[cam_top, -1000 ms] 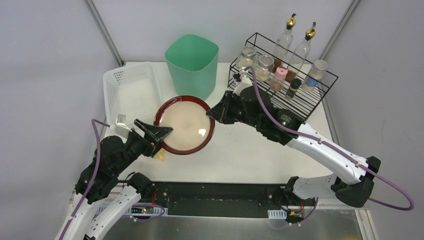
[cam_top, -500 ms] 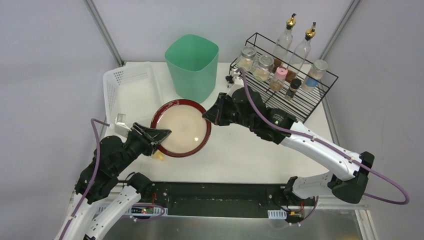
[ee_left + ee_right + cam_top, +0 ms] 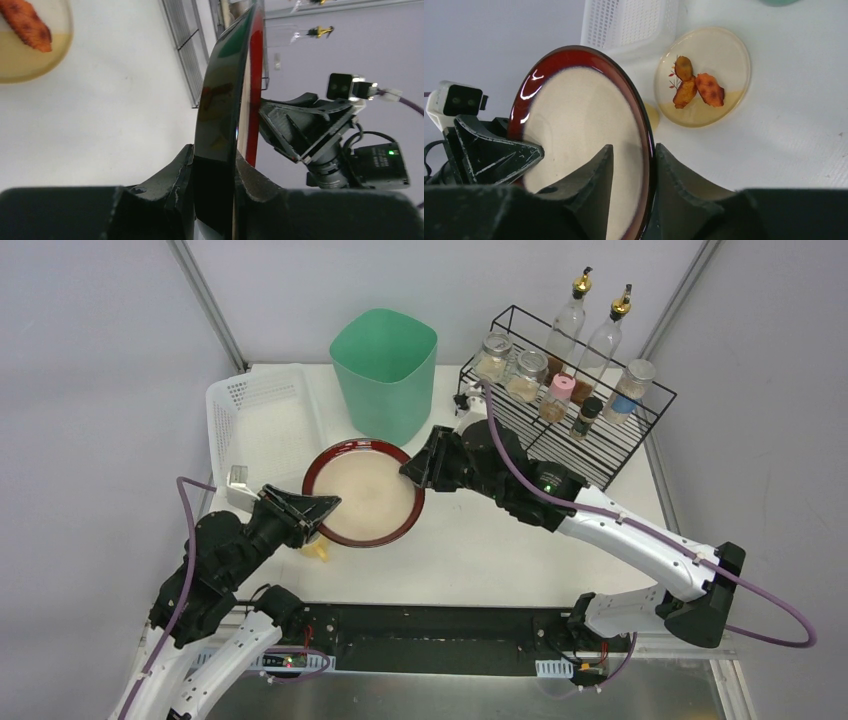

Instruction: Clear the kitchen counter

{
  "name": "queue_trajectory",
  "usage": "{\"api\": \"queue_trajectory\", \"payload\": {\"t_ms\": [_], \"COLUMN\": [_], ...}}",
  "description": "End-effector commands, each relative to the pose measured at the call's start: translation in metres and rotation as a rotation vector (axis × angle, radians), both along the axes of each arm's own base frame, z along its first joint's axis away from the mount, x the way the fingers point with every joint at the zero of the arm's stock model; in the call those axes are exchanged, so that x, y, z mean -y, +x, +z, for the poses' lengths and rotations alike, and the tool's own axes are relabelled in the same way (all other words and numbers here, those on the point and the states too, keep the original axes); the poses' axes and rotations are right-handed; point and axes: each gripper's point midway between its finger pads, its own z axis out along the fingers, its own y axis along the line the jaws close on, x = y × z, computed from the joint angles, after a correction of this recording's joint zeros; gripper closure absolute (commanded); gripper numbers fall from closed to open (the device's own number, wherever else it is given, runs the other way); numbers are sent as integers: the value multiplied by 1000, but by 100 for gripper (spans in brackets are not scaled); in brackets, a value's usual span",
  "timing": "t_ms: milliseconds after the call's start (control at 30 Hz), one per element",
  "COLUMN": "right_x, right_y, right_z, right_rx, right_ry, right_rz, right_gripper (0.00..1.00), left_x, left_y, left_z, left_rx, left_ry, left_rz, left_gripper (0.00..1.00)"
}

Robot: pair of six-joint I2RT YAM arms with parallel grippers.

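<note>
Next, the left gripper releases the dark red plate inside the white perforated basket (image 3: 277, 425), toward the basket's green-bin side. The plate now hangs tilted above the kitchen counter.
A dark red plate (image 3: 365, 492) with a cream middle hangs tilted above the kitchen counter (image 3: 500, 550). My left gripper (image 3: 325, 508) is shut on its near-left rim; in the left wrist view the plate (image 3: 225, 100) stands edge-on, pinched between both jaws of the left gripper (image 3: 214, 150). My right gripper (image 3: 412, 472) is open at the plate's far-right rim. In the right wrist view the plate (image 3: 574, 125) has its rim between the right gripper (image 3: 633, 147) jaws, with a gap on the inner side. Below lies a small yellowish dish (image 3: 719, 55) with fried pieces (image 3: 696, 87).
A white perforated basket (image 3: 260, 420) sits at the back left and a green bin (image 3: 385, 370) behind the plate. A black wire rack (image 3: 600, 445) with jars and bottles stands at the back right. A yellow mug's handle (image 3: 318, 550) peeks out under the plate.
My left gripper has shut on the plate's rim. My right gripper, shut on the opposite rim before, has opened. The plate has drifted slightly left.
</note>
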Motion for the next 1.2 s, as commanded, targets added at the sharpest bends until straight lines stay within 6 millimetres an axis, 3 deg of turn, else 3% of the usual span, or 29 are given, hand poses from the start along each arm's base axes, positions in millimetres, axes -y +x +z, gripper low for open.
{"api": "queue_trajectory", "payload": {"t_ms": [0, 233, 367, 567, 700, 933, 1167], "right_x": [-2, 14, 33, 68, 82, 92, 93], "right_y": [-3, 1, 5, 5, -1, -17, -33], "right_z": [64, 53, 31, -10, -33, -65, -76], "right_rx": [102, 108, 110, 93, 67, 0, -41], "right_ry": [214, 193, 128, 62, 41, 38, 94], "right_rz": [-4, -49, -99, -163, -172, -160, -112], "right_gripper": [57, 41, 27, 26, 26, 26, 26], "left_x": [-2, -6, -10, -27, -28, -35, -60], "left_y": [0, 4, 11, 30, 47, 75, 95], "left_z": [2, 15, 17, 15, 20, 30, 47], "left_rx": [18, 53, 64, 90, 120, 167, 218], "left_ry": [50, 77, 110, 209, 239, 241, 312], "left_rz": [-5, 18, 48, 154, 201, 317, 462], "left_gripper": [100, 100, 100, 100, 100, 100, 100]}}
